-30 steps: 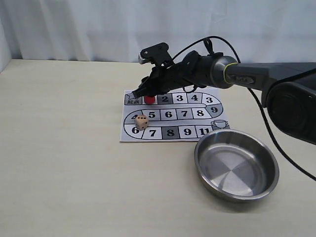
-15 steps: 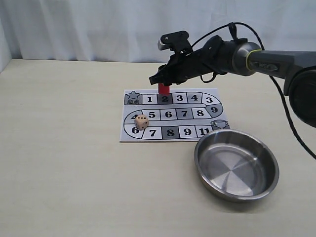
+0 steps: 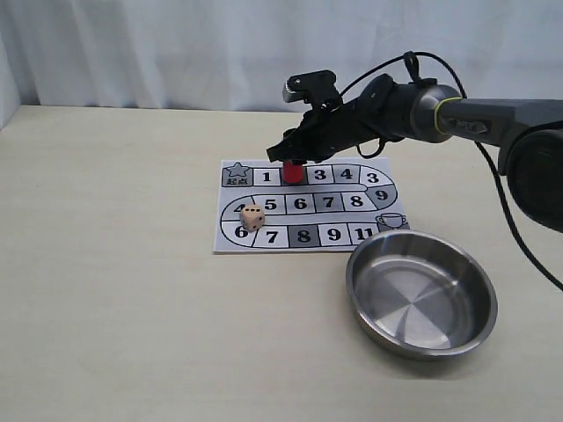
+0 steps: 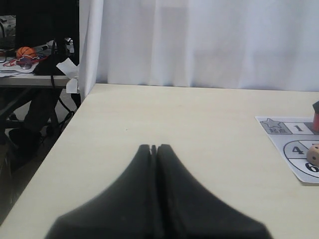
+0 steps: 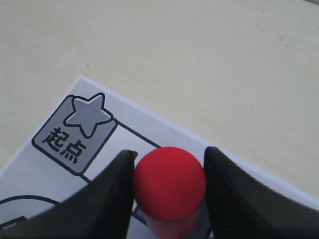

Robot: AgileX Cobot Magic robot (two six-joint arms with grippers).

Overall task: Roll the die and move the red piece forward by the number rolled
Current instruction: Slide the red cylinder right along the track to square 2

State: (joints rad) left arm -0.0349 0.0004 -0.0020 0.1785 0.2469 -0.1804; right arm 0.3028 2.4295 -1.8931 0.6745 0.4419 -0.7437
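Observation:
My right gripper will let go of the red piece on the next white square (image 3: 319, 177) along the board's top row.
The red piece (image 3: 293, 170) stands upright over square 2 of the paper board (image 3: 334, 235), with my right gripper (image 3: 293, 163) shut on it from above. In the right wrist view both black fingers (image 5: 112, 194) press its sides, round the red piece's (image 5: 169, 183) domed top, beside the star start square (image 5: 75, 130). Whether its base touches the paper I cannot tell. The die (image 3: 252, 217) lies on the board's left end near square 4, dark pips showing. My left gripper (image 4: 154, 147) is shut and empty, over bare table, far from the die (image 4: 314, 153).
A round steel bowl (image 3: 354, 274) sits at the board's near right corner. The right arm and its cable reach in from the right above the board's top row. A white curtain backs the table; clutter lies beyond the table's edge in the left wrist view.
My right gripper lifted the red piece off square 1, carried it right, and lowered it over square 2. The die and the left gripper stayed still.

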